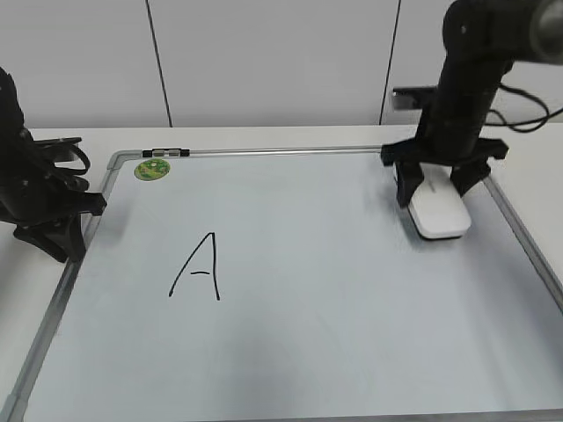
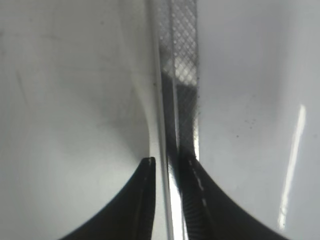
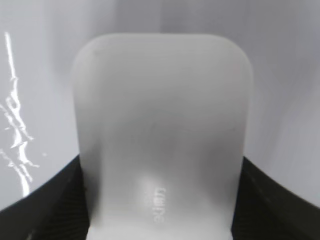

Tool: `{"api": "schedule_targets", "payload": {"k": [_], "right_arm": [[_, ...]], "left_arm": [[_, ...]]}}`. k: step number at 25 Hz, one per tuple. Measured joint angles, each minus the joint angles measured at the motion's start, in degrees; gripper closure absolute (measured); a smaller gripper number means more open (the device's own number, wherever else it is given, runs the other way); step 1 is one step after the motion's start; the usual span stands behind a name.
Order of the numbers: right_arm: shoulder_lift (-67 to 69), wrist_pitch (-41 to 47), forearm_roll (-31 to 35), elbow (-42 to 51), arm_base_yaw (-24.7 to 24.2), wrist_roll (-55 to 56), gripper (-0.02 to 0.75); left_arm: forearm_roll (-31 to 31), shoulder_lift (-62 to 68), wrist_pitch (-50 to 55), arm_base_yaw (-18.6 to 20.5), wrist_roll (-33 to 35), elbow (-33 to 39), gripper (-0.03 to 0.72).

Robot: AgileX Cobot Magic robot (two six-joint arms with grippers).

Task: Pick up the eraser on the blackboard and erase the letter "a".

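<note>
My right gripper is to let go of the white eraser on the whiteboard (image 1: 501, 233), against the grey side edge that is nearest to that gripper.
The white eraser (image 1: 440, 211) is held just above the whiteboard (image 1: 352, 299) near its far right edge. My right gripper (image 1: 433, 186) straddles the eraser's back end. In the right wrist view the eraser (image 3: 160, 115) fills the frame and both black fingers of the right gripper (image 3: 160, 165) press against its sides. A tall capital "A" (image 1: 198, 268) in black marker stands on the left half of the board. No small lowercase "a" shows in any view. My left gripper (image 1: 57, 230) rests at the board's left edge, nearly closed and empty (image 2: 170, 162).
A round green magnet (image 1: 151, 169) sits at the board's far left corner. The grey aluminium frame (image 2: 182, 75) runs under the left gripper's fingers. The white table (image 1: 264, 136) lies beyond the board, with a pale wall behind.
</note>
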Motion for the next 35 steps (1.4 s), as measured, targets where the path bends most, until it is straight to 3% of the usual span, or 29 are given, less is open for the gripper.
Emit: {"api": "schedule_targets", "payload": {"k": [5, 17, 35], "right_arm": [[-8.7, 0.1, -5.3, 0.0, -0.9, 3.1, 0.226], [-9.6, 0.2, -2.1, 6.8, -13.0, -2.3, 0.226], [-2.3, 0.2, -1.5, 7.2, -13.2, -8.6, 0.226]], "left_arm": [[0.1, 0.0, 0.0, 0.0, 0.0, 0.0, 0.550], [0.2, 0.0, 0.0, 0.0, 0.0, 0.0, 0.550], [0.2, 0.0, 0.0, 0.0, -0.1, 0.0, 0.550]]}}
